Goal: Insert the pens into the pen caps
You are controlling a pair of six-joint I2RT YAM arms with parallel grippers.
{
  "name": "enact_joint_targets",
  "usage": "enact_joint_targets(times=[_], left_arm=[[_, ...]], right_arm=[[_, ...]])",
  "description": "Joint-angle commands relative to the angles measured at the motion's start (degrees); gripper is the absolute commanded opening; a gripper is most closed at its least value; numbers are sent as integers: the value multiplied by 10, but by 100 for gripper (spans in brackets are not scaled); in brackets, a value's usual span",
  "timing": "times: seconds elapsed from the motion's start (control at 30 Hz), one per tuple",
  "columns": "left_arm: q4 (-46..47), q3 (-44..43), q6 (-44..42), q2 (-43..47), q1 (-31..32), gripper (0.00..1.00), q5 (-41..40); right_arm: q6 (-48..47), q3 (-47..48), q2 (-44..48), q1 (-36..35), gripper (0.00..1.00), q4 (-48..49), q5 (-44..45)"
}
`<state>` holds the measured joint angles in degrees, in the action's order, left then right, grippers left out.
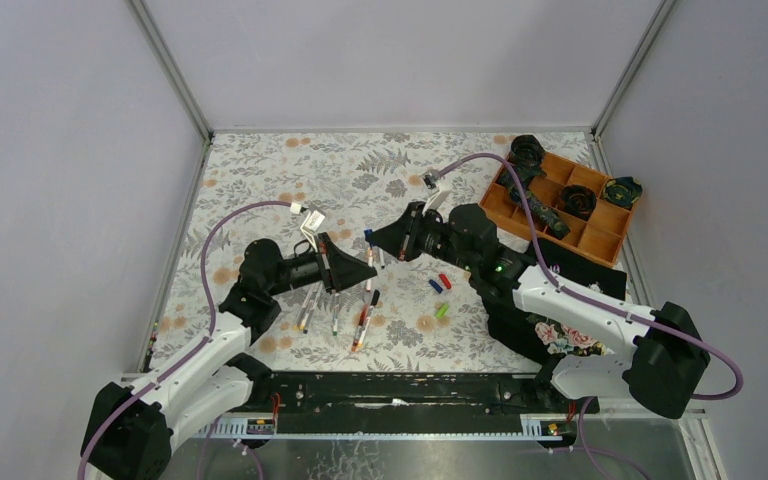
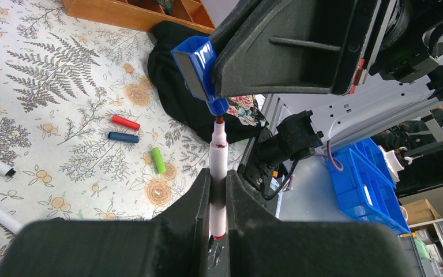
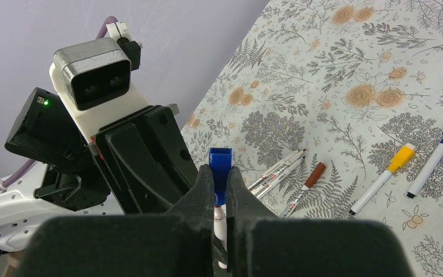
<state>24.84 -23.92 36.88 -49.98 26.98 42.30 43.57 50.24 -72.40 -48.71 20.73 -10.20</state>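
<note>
The robot's left gripper should release the white pen across the pen lying in the middle of the table (image 1: 368, 276) (image 2: 3, 217), near the black-ended pen.
My left gripper (image 2: 218, 182) is shut on a white pen (image 2: 218, 156) with a red tip, held above the mat. My right gripper (image 3: 220, 176) is shut on a blue pen cap (image 3: 220, 164). The pen's red tip sits right at the mouth of that cap (image 2: 199, 66). In the top view the two grippers, left (image 1: 358, 270) and right (image 1: 382, 240), meet at mid-table. Loose red (image 2: 126, 122), blue (image 2: 123, 137) and green (image 2: 158, 160) caps lie on the mat. Several pens (image 1: 336, 315) lie below the left gripper, and others with brown (image 3: 310, 182), yellow (image 3: 383, 176) and blue (image 3: 435, 158) ends lie nearby.
A wooden compartment tray (image 1: 600, 235) with black items stands at the back right. A black floral cloth (image 1: 550, 330) lies under the right arm. A blue bin (image 2: 369, 173) sits beyond the table's near edge. Grey walls enclose the mat.
</note>
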Motion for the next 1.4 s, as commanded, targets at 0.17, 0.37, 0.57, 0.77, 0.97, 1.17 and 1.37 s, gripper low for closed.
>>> enact_joint_targets(times=[0.17,0.37,0.57,0.77,0.97,1.17,1.37], left_arm=[[30,5,0,8,2,0,2],[24,1,-2,8,2,0,-2],[20,-1,-4,10,2,0,-9],[17,0,-2,15,2,0,-22],[26,3,12,19,2,0,-40],[31,-1,26,20,1,0,-66],[54,-8,44,23,-1,0,-82]], right_arm=[[1,-6,3,0,0,36,-16],[4,-15,7,-4,0,43,-19],[11,-32,11,-16,0,54,-15],[18,-60,27,-35,0,65,-1],[22,-85,40,-55,0,78,13],[23,-111,44,-86,0,107,28],[26,-126,35,-121,0,116,42]])
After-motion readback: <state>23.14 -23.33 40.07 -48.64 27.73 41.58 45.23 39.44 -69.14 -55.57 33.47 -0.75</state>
